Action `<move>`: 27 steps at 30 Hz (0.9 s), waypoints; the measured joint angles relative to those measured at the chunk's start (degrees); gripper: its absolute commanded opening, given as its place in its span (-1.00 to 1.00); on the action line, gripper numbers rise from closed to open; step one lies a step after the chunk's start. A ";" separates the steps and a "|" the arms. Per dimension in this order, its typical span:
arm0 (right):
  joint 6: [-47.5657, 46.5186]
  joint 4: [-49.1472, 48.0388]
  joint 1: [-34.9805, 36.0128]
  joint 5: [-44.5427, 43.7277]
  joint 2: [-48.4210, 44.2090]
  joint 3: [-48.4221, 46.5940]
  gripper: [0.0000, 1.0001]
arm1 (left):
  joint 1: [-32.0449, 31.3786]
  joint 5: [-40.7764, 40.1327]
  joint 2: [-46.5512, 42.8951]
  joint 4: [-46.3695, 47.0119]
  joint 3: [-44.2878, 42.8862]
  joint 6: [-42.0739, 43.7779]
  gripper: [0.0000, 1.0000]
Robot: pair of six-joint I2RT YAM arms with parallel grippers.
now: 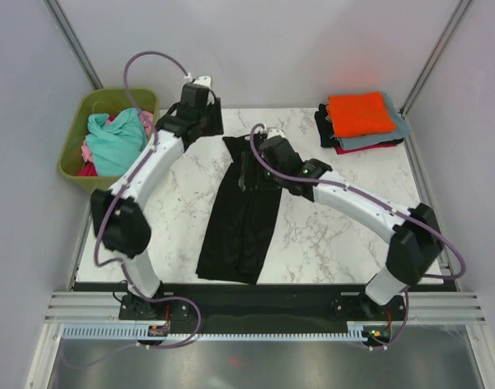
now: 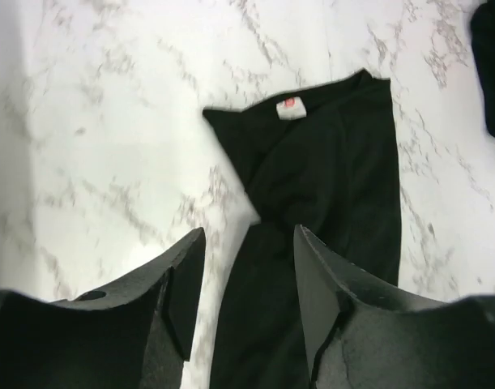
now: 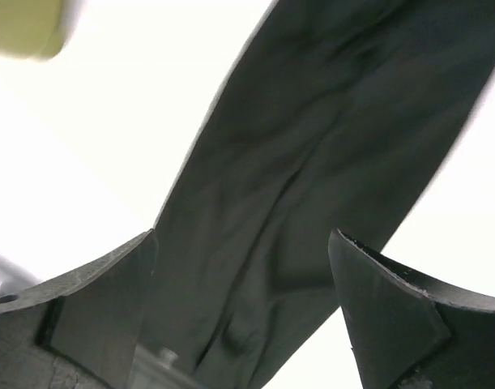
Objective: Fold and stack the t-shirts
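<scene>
I should next move my right gripper to the black t-shirt's near corner (image 1: 253, 280) (image 3: 257, 383), on the side towards the folded shirts, and close it there.
A large black t-shirt (image 1: 239, 211) lies as a long narrow strip down the middle of the marble table (image 1: 328, 235). In the left wrist view its collar end (image 2: 328, 178) shows a small white tag (image 2: 292, 107). My left gripper (image 1: 208, 123) is open and empty at the shirt's far left end; in its own view (image 2: 249, 243) the cloth lies below the spread fingers. My right gripper (image 1: 255, 166) is open and empty just above the shirt's upper part, which shows between its fingers (image 3: 243, 243). Folded shirts are stacked at the back right, orange (image 1: 360, 113) on top.
An olive-green tub (image 1: 73, 150) at the back left holds a teal shirt (image 1: 117, 139) with pink and red cloth under it; its corner shows in the right wrist view (image 3: 24, 24). Grey-blue (image 1: 393, 134), magenta and black layers lie under the orange shirt. Frame posts stand at the rear corners.
</scene>
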State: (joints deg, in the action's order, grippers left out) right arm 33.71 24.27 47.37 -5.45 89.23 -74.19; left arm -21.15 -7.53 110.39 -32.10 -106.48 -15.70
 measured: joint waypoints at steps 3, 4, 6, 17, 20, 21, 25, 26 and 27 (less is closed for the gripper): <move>-2.95 1.92 -5.70 -1.49 8.24 -9.33 0.86 | -0.07 -1.03 -13.42 3.23 15.30 -2.25 0.04; -4.00 2.51 -7.17 -2.05 12.17 -13.77 0.86 | -0.17 -0.92 -18.03 3.76 21.44 -3.39 0.04; -6.12 4.17 -8.96 -3.78 21.05 -23.67 0.87 | -0.55 -0.39 -25.97 6.40 34.51 -5.77 0.03; -11.56 11.91 -11.80 -10.82 59.36 -59.36 0.80 | -11.69 7.10 -36.54 14.99 69.66 -16.94 0.02; -11.45 12.55 -12.02 -10.97 60.65 -62.10 0.80 | -12.15 8.81 -36.17 19.19 72.11 -18.97 0.01; -11.45 12.61 -12.15 -10.93 61.33 -62.88 0.80 | -12.41 9.38 -35.76 20.39 72.76 -19.63 0.00; -11.47 12.41 -13.22 -10.78 64.37 -67.54 0.80 | -15.17 11.08 -33.92 25.79 75.32 -23.26 0.00; -11.41 12.22 -13.60 -10.36 65.02 -68.67 0.80 | -16.28 11.26 -33.70 27.74 76.04 -24.48 0.00; -11.23 11.61 -14.32 -9.31 65.88 -69.99 0.80 | -17.53 11.39 -33.59 29.83 76.87 -25.88 0.00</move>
State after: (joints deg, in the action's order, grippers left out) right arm 22.48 35.88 33.06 -14.76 155.11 -144.18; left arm -38.68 3.86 76.79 -2.26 -29.61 -41.58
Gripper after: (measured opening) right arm 0.899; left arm 0.499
